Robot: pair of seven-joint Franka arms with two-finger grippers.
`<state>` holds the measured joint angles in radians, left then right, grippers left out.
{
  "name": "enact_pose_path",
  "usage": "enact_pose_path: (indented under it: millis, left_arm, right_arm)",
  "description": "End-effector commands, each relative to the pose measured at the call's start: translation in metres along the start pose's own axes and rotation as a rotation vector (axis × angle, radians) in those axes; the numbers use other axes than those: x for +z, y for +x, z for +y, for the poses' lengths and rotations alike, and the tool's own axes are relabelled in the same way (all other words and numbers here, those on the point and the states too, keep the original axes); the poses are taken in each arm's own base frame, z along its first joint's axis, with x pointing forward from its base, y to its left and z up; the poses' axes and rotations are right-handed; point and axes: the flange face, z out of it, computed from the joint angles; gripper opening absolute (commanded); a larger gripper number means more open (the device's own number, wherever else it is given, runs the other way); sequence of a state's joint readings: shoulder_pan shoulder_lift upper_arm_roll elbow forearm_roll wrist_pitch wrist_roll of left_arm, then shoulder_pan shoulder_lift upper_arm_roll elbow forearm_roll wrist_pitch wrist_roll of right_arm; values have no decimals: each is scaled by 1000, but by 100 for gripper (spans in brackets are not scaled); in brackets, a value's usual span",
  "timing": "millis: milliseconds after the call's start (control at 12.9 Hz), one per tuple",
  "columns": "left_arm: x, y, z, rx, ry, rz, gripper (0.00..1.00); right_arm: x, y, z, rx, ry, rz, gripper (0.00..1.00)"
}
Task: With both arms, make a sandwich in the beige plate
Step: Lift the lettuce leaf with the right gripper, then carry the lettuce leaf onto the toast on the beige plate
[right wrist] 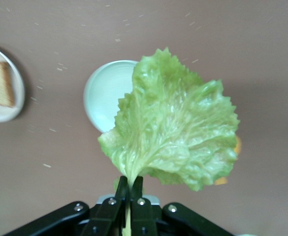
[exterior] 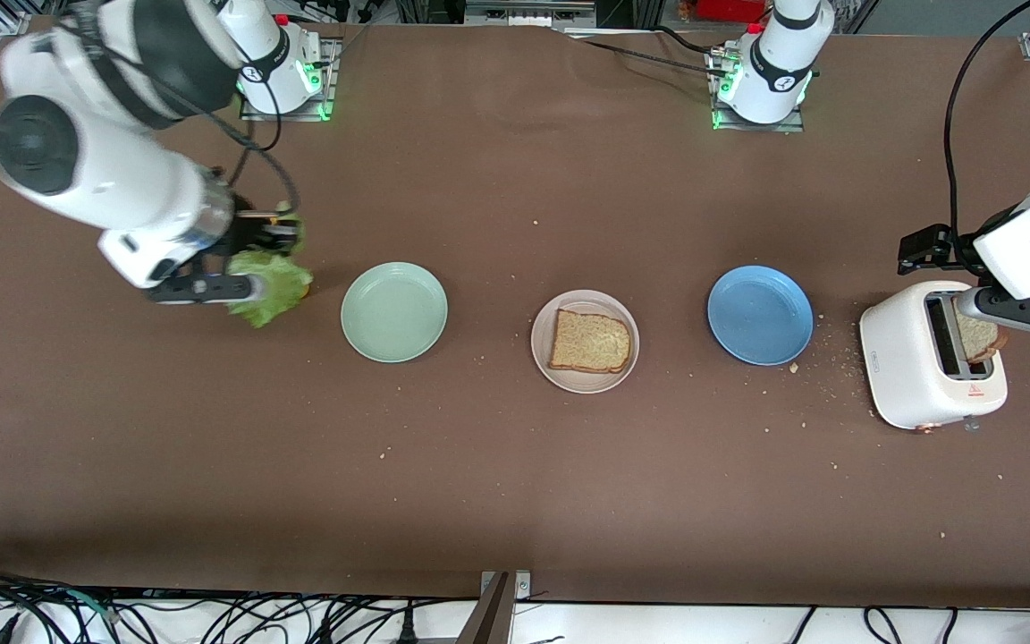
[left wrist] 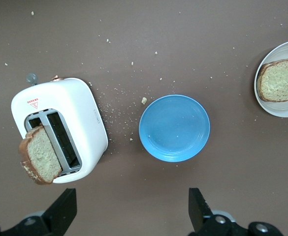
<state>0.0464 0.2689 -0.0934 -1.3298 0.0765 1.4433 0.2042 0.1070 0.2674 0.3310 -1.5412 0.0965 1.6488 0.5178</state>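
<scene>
Next, my right gripper releases the lettuce leaf on top of the bread slice on the beige plate (exterior: 586,348).
The beige plate (exterior: 544,362) lies at the table's middle with one bread slice (exterior: 591,342) on it; both also show in the left wrist view, the plate (left wrist: 281,112) and the slice (left wrist: 281,81). My right gripper (exterior: 269,234) is shut on the stem of a crinkly green lettuce leaf (exterior: 266,288) and holds it above the table beside the mint-green plate (exterior: 394,311). In the right wrist view the gripper (right wrist: 132,186) pinches the leaf (right wrist: 173,132). A second bread slice (exterior: 978,338) stands in the toaster (exterior: 913,358). My left gripper (exterior: 922,249) is open and empty, up over the table beside the toaster.
The blue plate (exterior: 759,315) lies between the beige plate and the toaster. Crumbs are scattered round the toaster and blue plate. A small orange thing (exterior: 309,288) peeks out by the lettuce. The arm bases stand along the table's edge farthest from the front camera.
</scene>
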Motion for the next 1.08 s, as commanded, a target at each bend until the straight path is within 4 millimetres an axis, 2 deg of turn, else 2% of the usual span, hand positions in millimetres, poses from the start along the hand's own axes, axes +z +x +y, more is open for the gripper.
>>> enact_pose_path:
  millis: [0,77,310,465,620,775,1007]
  left_arm:
    - [-7,-5,3,-8,-9,6,100]
    - [-6,-5,3,-8,-10,3,100]
    - [-6,-5,3,-8,-10,4,100]
    - [-6,-5,3,-8,-10,4,100]
    - [-6,-5,2,-6,-10,4,100]
    - [-6,-5,3,-8,-10,4,100]
    - [-7,-5,3,-8,-10,4,100]
  right_arm:
    - [35,-11,-81,179,59,12,0]
    - [47,-16,-112,238,114,29,0]
    - [95,-12,-177,425,242,50,0]
    - [122,-15,-228,519,315,38,0]
    - [146,-9,-262,568,418,53,0]
    - [178,-2,-277,599,508,80,0]
    - [233,12,-283,610,584,130,0]
